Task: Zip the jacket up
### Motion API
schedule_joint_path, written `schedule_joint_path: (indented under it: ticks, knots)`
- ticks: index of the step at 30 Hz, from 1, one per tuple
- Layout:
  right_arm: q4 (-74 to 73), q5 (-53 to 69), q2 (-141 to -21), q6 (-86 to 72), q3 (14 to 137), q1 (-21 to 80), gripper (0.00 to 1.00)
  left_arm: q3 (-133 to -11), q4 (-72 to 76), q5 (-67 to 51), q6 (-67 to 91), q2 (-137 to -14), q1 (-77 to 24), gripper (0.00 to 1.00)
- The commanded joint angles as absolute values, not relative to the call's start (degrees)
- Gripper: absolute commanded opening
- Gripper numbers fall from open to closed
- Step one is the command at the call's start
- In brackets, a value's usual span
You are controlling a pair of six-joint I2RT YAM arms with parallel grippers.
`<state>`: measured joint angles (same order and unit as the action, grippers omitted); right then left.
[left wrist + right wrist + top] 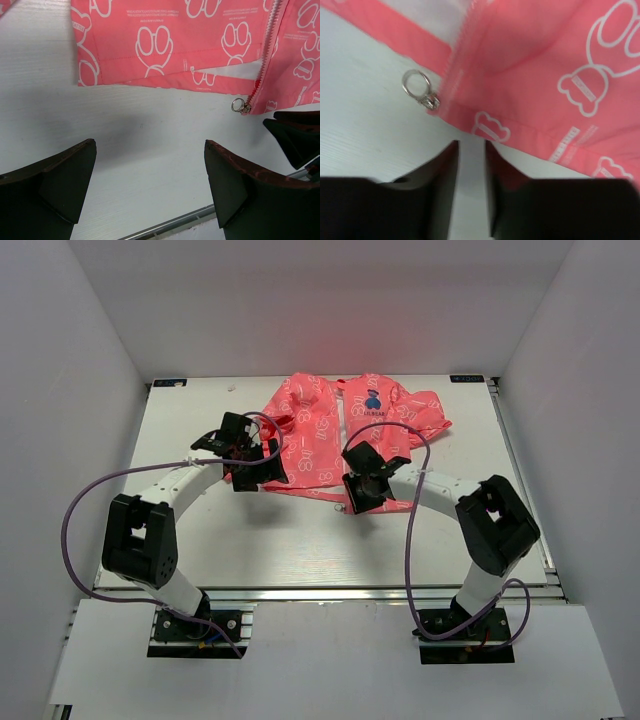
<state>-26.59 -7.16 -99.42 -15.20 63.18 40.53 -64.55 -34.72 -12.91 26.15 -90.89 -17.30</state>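
Note:
My right gripper needs to open and grab the jacket's corner (453, 108) beside the zipper pull, because its narrow, empty fingers are short of the hem.
The coral-pink jacket (325, 430) with white print lies flat at the back middle of the table, its dark blue emblem (372, 400) facing up. Its hem shows in the left wrist view (165, 45) and the right wrist view (545, 55). The metal zipper pull ring (238, 105) lies on the table at the hem's bottom end (417, 85). My left gripper (256, 472) is wide open and empty (150, 165), just in front of the left hem. My right gripper (358, 500) hovers by the hem right of the pull; its jaws (471, 155) leave a narrow gap and hold nothing.
The white table (300, 540) ends in a metal rail at the near edge (170, 225). White walls enclose the table on three sides. The right gripper's dark fingers (295, 137) show at the right edge of the left wrist view. Purple cables loop beside both arms.

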Motion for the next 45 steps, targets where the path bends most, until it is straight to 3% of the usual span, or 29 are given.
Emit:
schedule_joint_path:
  ticks: [1,3,16,17,21,24,33,37,45]
  knots:
    - [-19.2,-5.2,-95.9,-19.0,63.2,40.6,0.39,-66.3,-34.8,-13.7,25.8,-89.6,-17.7,0.98]
    - [-18.5,-6.8,-96.4,-21.7,63.5,40.6,0.45,-66.1,-34.8,-13.7,25.8,-89.3,-17.8,0.98]
    - [-17.8,-11.9,-106.3,-29.1,66.6,40.6,0.49,-66.3,-35.6,-12.9,25.0,-88.4,-17.8,0.98]
    - [-17.8,-11.6,-106.7,-29.2,66.6,40.6,0.47,-66.3,-35.7,-12.9,25.0,-88.5,-17.8,0.98]
    - [-17.6,-14.1,-105.6,-31.5,65.6,40.6,0.15,-66.5,-35.7,-13.0,25.2,-88.6,-17.8,0.98]
    - [-17.3,-15.1,-102.9,-31.1,64.8,40.5,0.0,-67.3,-35.5,-13.7,24.8,-89.0,-18.2,0.98]
    - [-18.4,-12.2,-95.6,-29.1,64.3,39.0,0.0,-75.0,-35.9,-13.6,23.6,-96.4,-25.3,0.98]
    - [-15.7,-5.5,-91.4,-28.0,61.4,36.7,0.0,-76.4,-30.4,-20.5,22.9,-99.7,-27.0,0.98]
    - [-8.2,12.3,-86.5,-26.5,55.5,31.1,0.0,-75.2,-14.2,-39.1,29.6,-104.0,-28.2,0.86]
